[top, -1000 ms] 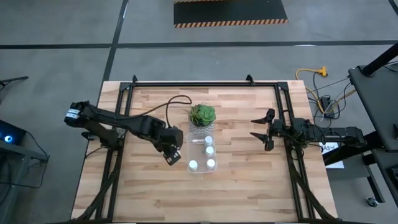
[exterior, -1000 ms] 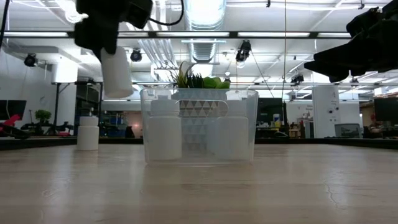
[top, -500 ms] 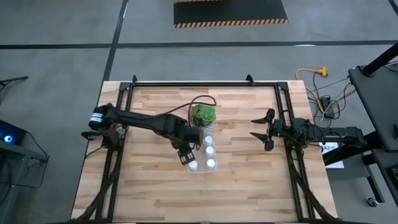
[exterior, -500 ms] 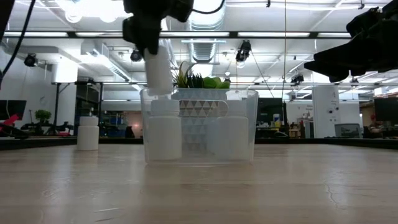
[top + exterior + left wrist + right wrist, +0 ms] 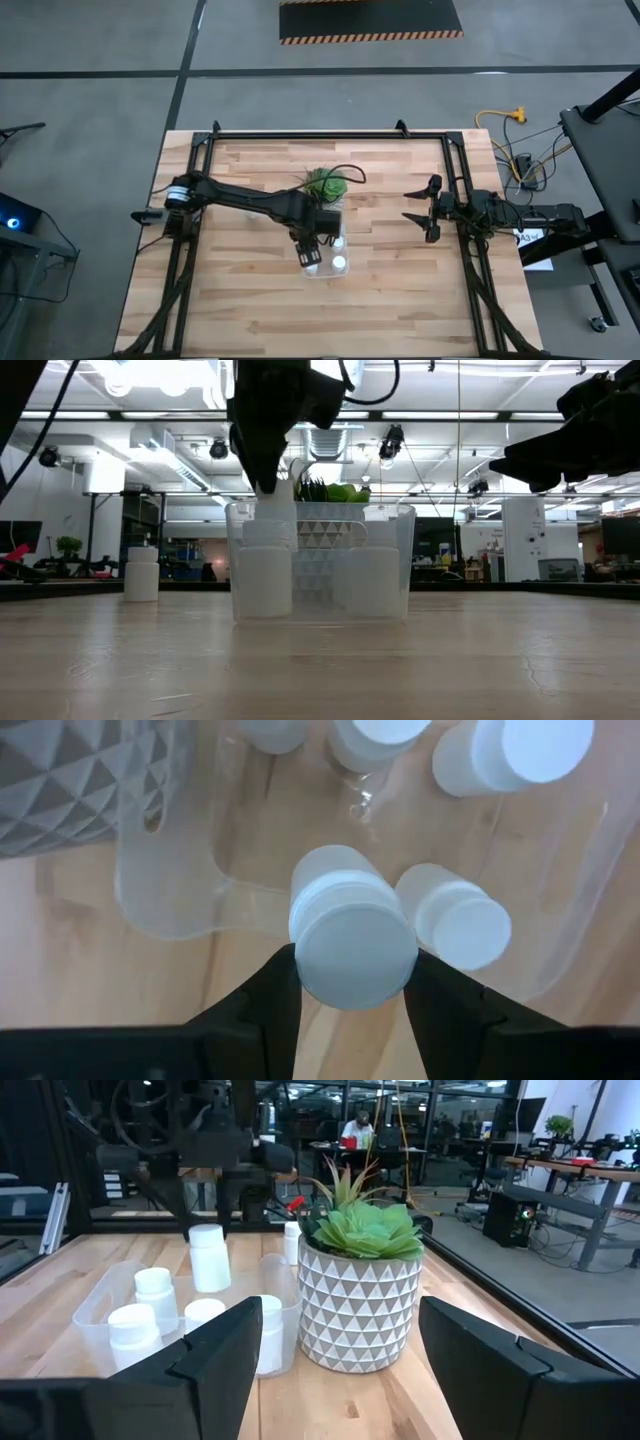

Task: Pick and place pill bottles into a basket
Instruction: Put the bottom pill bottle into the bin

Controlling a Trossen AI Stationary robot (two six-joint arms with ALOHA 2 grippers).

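Observation:
I should use my left gripper to release the white pill bottle in the clear basket (image 5: 311,252) (image 5: 338,920), behind the bottle at the front corner.
My left gripper (image 5: 350,960) is shut on a white pill bottle (image 5: 350,925) and hangs over the left part of the clear basket (image 5: 346,226). The bottle's lower end is below the rim, inside the basket (image 5: 275,510). Several more pill bottles (image 5: 455,920) stand upright inside the basket. One pill bottle (image 5: 141,572) stands on the table apart from it. At the table's right side my right gripper (image 5: 407,204) stays open and level, with nothing between its fingers. My left gripper pinches the bottle's upper end, at the cap (image 5: 352,945), between its two fingers (image 5: 275,995). The fingers come from above and point down, one on each side. The bottle hangs upright below them (image 5: 208,1258), clear of the table and of the other bottles.
A green plant in a grey patterned pot (image 5: 325,184) stands right behind the basket's far end. A black frame (image 5: 330,134) runs along the table's far edge and down both sides. Bare wooden tabletop (image 5: 380,300) lies in front of the basket.
My left gripper has carried the bottle toward the table's right edge, from beside the basket's left wall to over the basket, sinking a little and rolling about its own axis. The bottle has stayed upright in the hold.

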